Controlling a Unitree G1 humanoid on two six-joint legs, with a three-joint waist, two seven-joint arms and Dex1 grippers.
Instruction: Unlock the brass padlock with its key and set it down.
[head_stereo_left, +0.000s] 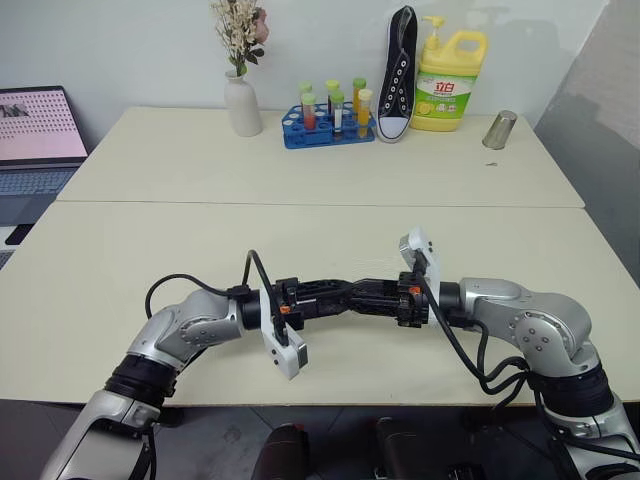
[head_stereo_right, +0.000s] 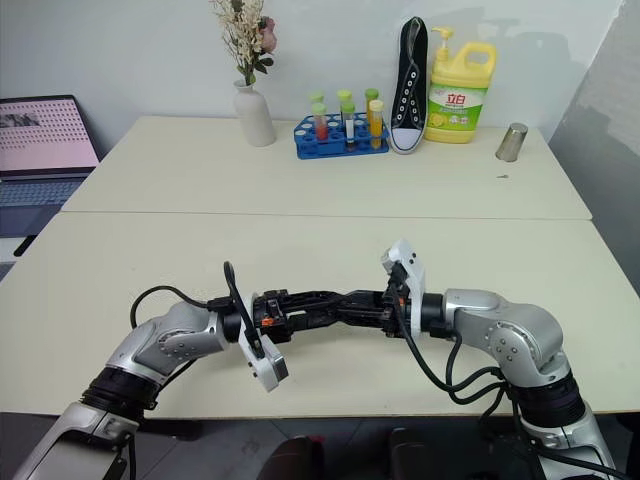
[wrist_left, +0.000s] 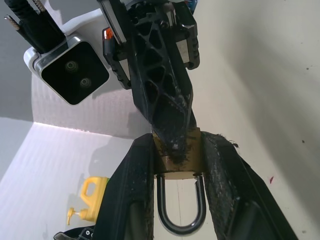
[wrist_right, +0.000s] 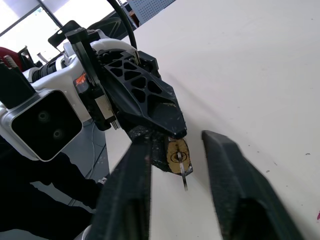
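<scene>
The silvery shackle lies between the fingers of my left gripper, so I need to have my right gripper take the padlock's body (wrist_right: 176, 154) before my left gripper's closed fingers swing the shackle open.
In the left wrist view my left gripper (wrist_left: 176, 150) is shut on the brass padlock (wrist_left: 175, 162), its two fingers (wrist_left: 132, 190) pressing the body's sides. The silvery shackle (wrist_left: 180, 220) points back toward that wrist and looks closed. In the right wrist view the key (wrist_right: 185, 179) sticks out of the padlock (wrist_right: 177, 155). My right gripper (wrist_right: 176, 136) faces the left gripper tip to tip, with one finger on each side of the key and a gap between them. In the head views both grippers meet above the near table (head_stereo_left: 352, 290).
On the far table stand a vase with dried flowers (head_stereo_left: 242, 100), a blue test-tube rack (head_stereo_left: 325, 125), a black shoe (head_stereo_left: 398, 75), a yellow detergent bottle (head_stereo_left: 450, 80) and a metal cup (head_stereo_left: 499, 130). A laptop (head_stereo_left: 35, 140) sits at the far left.
</scene>
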